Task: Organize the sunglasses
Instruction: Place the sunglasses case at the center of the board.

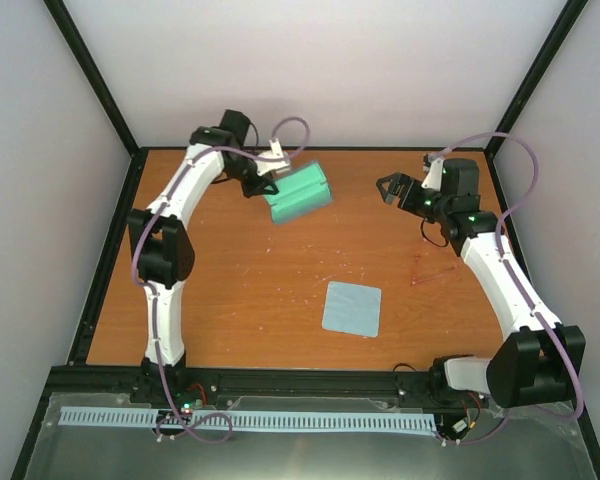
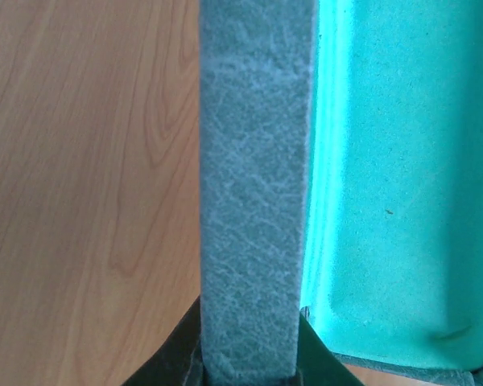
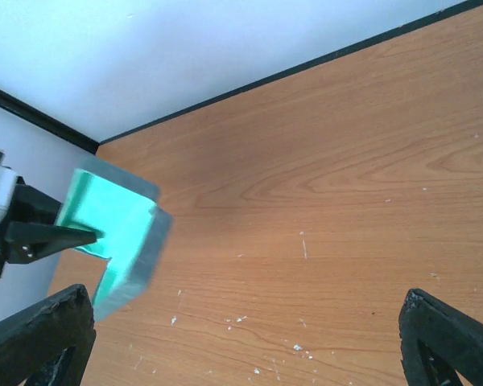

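Note:
Next, my left gripper lets go of the open case on the wood (image 1: 301,219) between the pale blue cloth and the table's back edge.
The blue-grey case (image 1: 298,195) is held open in the air above the back left of the table and shows its teal lining. My left gripper (image 1: 263,183) is shut on one of its walls. In the left wrist view the grey wall (image 2: 253,201) runs up between my left gripper's (image 2: 249,354) dark fingers, with the teal lining (image 2: 402,177) to its right. The sunglasses (image 1: 427,271) lie faint and reddish on the wood at the right, beside my right forearm. My right gripper (image 1: 390,188) is open and empty, apart from the case, which shows at the left of its view (image 3: 117,233).
A pale blue square cloth (image 1: 352,308) lies flat near the front middle of the table. Black frame posts and rails edge the table (image 1: 230,290). White specks dot the wood under my right gripper (image 3: 245,330).

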Controlling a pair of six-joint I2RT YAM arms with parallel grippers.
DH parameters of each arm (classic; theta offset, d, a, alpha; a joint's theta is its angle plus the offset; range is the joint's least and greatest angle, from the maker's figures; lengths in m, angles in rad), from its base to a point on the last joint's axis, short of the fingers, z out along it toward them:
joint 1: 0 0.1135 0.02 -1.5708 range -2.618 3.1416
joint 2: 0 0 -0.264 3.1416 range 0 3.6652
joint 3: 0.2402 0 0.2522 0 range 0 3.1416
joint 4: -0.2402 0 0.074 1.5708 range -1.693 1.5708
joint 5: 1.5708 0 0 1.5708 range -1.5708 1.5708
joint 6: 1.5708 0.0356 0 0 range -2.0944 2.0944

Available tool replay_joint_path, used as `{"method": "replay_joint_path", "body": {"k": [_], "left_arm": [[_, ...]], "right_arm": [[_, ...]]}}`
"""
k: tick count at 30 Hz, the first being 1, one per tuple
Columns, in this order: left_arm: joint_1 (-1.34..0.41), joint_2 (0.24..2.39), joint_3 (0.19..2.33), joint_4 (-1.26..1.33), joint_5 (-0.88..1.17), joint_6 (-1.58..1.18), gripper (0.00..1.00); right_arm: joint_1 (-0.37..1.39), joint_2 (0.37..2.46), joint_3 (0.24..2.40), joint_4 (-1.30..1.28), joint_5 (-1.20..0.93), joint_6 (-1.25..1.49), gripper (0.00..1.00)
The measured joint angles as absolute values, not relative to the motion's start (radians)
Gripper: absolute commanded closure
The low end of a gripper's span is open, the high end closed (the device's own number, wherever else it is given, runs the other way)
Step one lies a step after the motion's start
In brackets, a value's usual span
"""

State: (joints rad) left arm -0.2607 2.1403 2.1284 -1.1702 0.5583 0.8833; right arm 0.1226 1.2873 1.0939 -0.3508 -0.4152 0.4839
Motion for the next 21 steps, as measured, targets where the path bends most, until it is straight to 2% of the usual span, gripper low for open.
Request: {"method": "replay_joint_path", "body": {"k": [9, 15, 21], "left_arm": [[-0.377, 2.162, 2.038, -0.981, 0.181, 0.930, 0.99], [-0.393, 2.189, 1.954, -0.897, 0.059, 0.963, 1.00], [-0.398, 2.210, 1.907, -0.841, 0.028, 0.991, 1.00]], "right_arm": [[0.122, 1.327, 1.093, -0.347, -0.431, 0.474, 0.00], [0.122, 1.354, 1.093, -0.341, -0.461, 0.462, 0.00], [0.122, 1.375, 1.093, -0.339, -0.485, 0.451, 0.00]]}}
